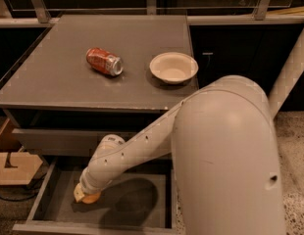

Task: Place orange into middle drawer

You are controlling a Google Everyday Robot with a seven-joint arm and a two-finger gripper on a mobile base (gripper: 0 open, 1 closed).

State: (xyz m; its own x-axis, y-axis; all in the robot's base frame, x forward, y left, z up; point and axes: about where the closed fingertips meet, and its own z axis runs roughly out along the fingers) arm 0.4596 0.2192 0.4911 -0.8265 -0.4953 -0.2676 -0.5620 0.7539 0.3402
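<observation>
Next, the gripper releases the orange on the grey bottom of the open middle drawer (101, 206), near the drawer's front edge.
The orange (90, 198) sits at the tip of my gripper (85, 195), low inside the open middle drawer (59, 207), near its left side and close to the grey floor. The gripper is shut on the orange, and only the fruit's lower part shows under it. My white arm reaches down from the right, under the table top, into the drawer. I cannot tell if the orange touches the floor.
The grey table top (54, 82) holds a red soda can (104, 61) lying on its side and a white bowl (173, 67). A closed drawer front (49, 141) sits just above the open drawer. A wooden object (14, 168) stands at the left. My arm's bulky shoulder (225, 155) fills the right.
</observation>
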